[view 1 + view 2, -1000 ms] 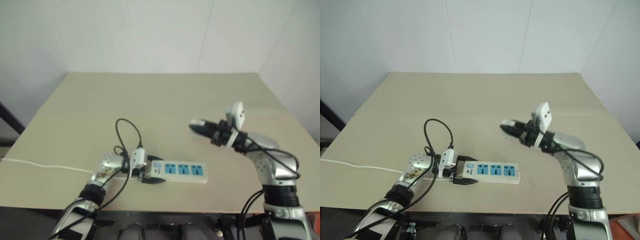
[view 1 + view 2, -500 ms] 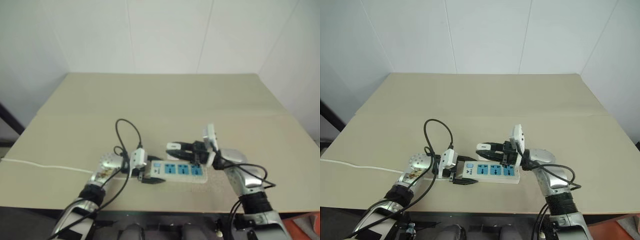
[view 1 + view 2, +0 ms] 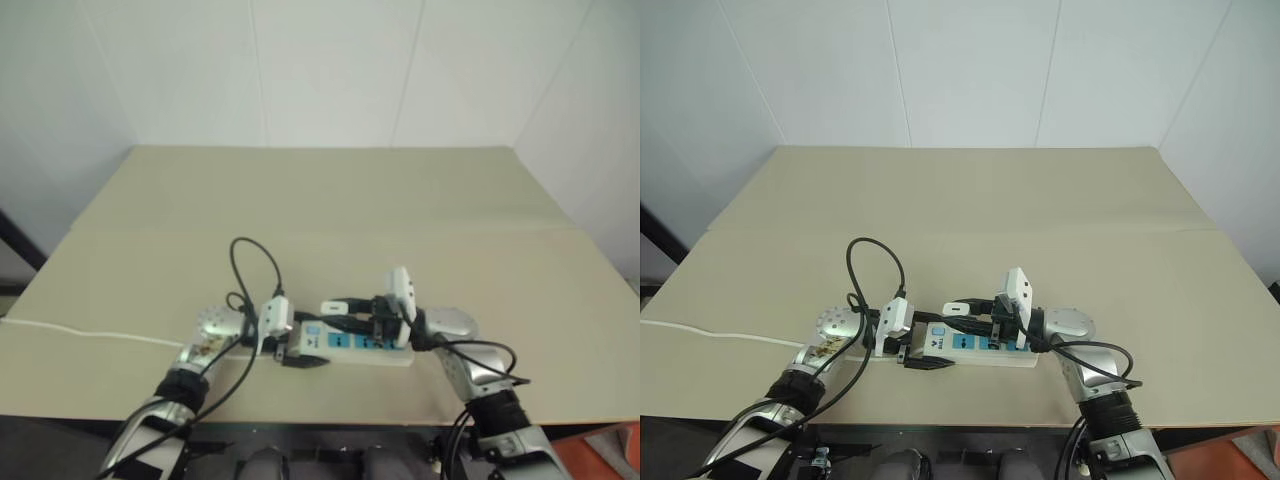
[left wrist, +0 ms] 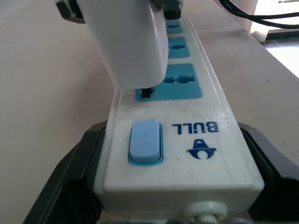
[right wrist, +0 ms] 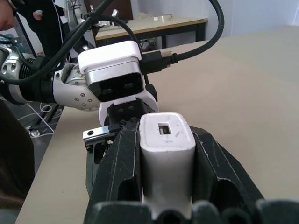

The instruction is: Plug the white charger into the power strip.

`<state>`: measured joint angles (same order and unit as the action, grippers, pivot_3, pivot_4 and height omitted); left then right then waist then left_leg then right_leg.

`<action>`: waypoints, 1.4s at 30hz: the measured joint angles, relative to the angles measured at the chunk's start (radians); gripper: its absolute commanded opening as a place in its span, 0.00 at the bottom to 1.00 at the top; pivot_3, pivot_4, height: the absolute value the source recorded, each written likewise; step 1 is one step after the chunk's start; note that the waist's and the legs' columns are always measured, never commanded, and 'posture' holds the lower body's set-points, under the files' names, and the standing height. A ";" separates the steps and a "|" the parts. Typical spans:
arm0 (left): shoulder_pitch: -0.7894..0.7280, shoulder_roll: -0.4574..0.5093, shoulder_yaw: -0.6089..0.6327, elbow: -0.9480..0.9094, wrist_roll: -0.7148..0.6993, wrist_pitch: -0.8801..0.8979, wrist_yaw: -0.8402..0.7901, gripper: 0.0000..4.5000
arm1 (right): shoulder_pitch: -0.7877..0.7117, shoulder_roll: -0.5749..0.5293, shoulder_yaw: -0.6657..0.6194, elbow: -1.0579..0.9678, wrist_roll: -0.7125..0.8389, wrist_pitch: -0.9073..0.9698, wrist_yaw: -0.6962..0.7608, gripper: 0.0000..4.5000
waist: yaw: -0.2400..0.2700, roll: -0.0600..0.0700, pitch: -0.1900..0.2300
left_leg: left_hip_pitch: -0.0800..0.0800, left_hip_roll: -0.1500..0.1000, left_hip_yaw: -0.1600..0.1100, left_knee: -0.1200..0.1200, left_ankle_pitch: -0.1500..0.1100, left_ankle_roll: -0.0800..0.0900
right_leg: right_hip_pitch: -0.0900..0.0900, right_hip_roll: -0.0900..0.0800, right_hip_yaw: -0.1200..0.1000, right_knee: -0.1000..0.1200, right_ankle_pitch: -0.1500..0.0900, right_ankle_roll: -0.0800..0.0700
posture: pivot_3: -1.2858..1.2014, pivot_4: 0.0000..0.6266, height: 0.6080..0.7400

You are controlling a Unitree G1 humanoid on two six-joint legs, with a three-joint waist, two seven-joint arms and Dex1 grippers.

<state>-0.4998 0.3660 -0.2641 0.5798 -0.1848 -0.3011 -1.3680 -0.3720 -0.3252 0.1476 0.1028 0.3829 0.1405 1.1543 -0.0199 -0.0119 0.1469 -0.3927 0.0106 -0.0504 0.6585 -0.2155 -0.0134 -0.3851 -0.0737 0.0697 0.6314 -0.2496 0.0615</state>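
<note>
The robot's right gripper will release the white charger in the power strip's blue socket point(image 3: 341, 332) nearest the switch.
The power strip point(image 3: 940, 342) lies near the table's front edge, and its blue switch point(image 4: 145, 148) shows in the left wrist view. My left gripper point(image 3: 925, 352) is shut on the strip's switch end, with a black finger point(image 4: 60, 186) on each long side. My right gripper point(image 3: 975, 318) reaches in from the right, shut on the white charger point(image 5: 166, 154). The charger point(image 4: 126, 42) stands just above the socket nearest the switch. Its prongs point(image 4: 147, 91) meet that blue socket face.
The strip's thin white cord point(image 3: 720, 333) runs left off the beige table point(image 3: 970, 200). A black cable loop point(image 3: 875, 260) rises behind my left wrist. Past the table's left side stand another table point(image 5: 154, 23) and a person in dark clothes point(image 5: 42, 18).
My right gripper has come down and to the left with the charger, from above the table's right half to the strip's first socket. The left gripper and the strip have stayed put.
</note>
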 measured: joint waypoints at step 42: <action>0.029 0.029 -0.008 -0.074 -0.001 0.042 0.029 0.74 | -0.037 -0.015 0.038 0.204 -0.026 -0.269 0.101 0.25 | -0.003 -0.002 -0.001 | 0.002 0.002 0.001 -0.004 0.000 0.000 | 0.000 0.001 0.000 -0.001 -0.001 -0.002 | 0.52 0.24 1.00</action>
<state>-0.4705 0.3945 -0.2724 0.5056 -0.1854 -0.2593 -1.3394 -0.4085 -0.3402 0.1853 0.3065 0.3573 -0.1283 1.2555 -0.0224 -0.0136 0.1461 -0.3908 0.0122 -0.0498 0.6549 -0.2156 -0.0135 -0.3847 -0.0725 0.0699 0.6299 -0.2506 0.0599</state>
